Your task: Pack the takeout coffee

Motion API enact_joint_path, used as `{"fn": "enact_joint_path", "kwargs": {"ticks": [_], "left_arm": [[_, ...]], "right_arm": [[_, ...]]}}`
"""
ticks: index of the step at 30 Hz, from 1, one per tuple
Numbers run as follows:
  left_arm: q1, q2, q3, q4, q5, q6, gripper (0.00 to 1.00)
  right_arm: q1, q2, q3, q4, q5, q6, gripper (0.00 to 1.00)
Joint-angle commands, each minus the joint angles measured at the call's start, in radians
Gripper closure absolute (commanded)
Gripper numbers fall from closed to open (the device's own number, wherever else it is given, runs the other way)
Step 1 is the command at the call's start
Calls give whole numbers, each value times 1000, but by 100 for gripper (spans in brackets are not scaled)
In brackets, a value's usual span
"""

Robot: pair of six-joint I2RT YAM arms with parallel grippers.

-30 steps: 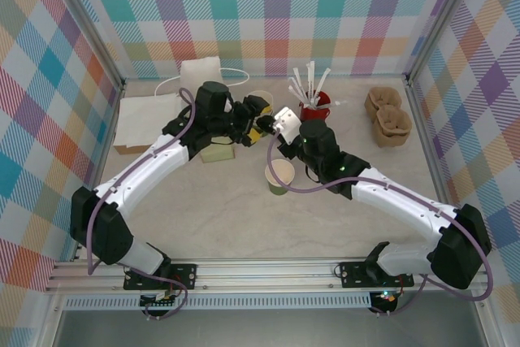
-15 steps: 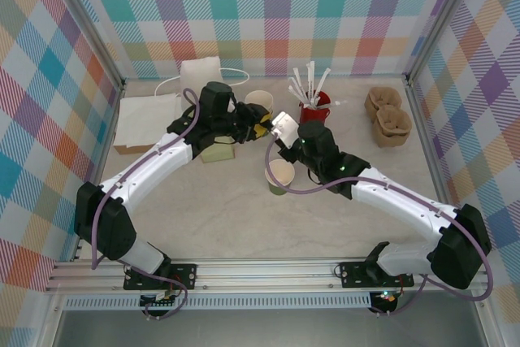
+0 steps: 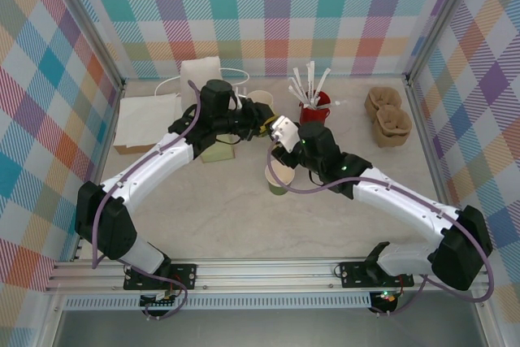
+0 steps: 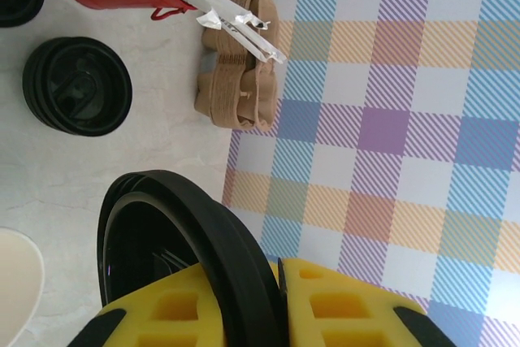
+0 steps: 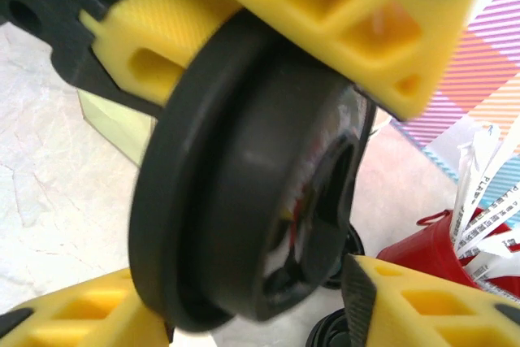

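Note:
My right gripper has the black lid's top slanting toward one finger, so it should turn to face that top squarely and grip the lid's rim (image 5: pixel 175 180) from opposite sides.
The pale green paper cup (image 3: pixel 279 178) stands open on the table, partly under my right arm. Its round black lid (image 4: pixel 236 274) is pinched on edge between my left gripper's (image 4: pixel 280 270) yellow fingers. From above, the left gripper (image 3: pixel 262 122) holds the lid just behind the cup, right against my right gripper (image 3: pixel 277 139). In the right wrist view the lid (image 5: pixel 252 176) hangs from the left gripper's fingers (image 5: pixel 325 6), and my right gripper (image 5: pixel 252 314) is open, one finger on each side of it.
A stack of black lids (image 4: pixel 77 85) lies beside the red cup of white sticks (image 3: pixel 314 107). Brown pulp trays (image 3: pixel 388 116) sit at the back right. A second cream cup (image 3: pixel 260 100), a white bag (image 3: pixel 201 72) and a flat carton (image 3: pixel 146 119) stand at the back left.
My left gripper closed on the lid, close up to the right gripper. The right gripper shifted slightly and now straddles the lid.

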Motion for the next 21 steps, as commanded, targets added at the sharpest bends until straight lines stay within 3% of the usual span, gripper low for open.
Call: {"fn": "enact_joint_path", "kwargs": {"ticks": [1,7,13,17,21], "left_arm": [[-5,-13,19,-18,9,121,88],[-5,-42,1,-37,38,257,89],[-4,-67,11,-71,123,391,89],[-6,-74,36,-114,173,464,89],[-6,-82,38,-161,185,483,89]], "right_arm": [[-37,-64,30,-57,-105,56,34],[-160,-197,-40,-81,-350,83,0],[-345,-243,-134,57,-690,28,0],[-367,-221,-191,221,-817,-77,0],[-367,-138,-124,256,-914,-92,0]]}}
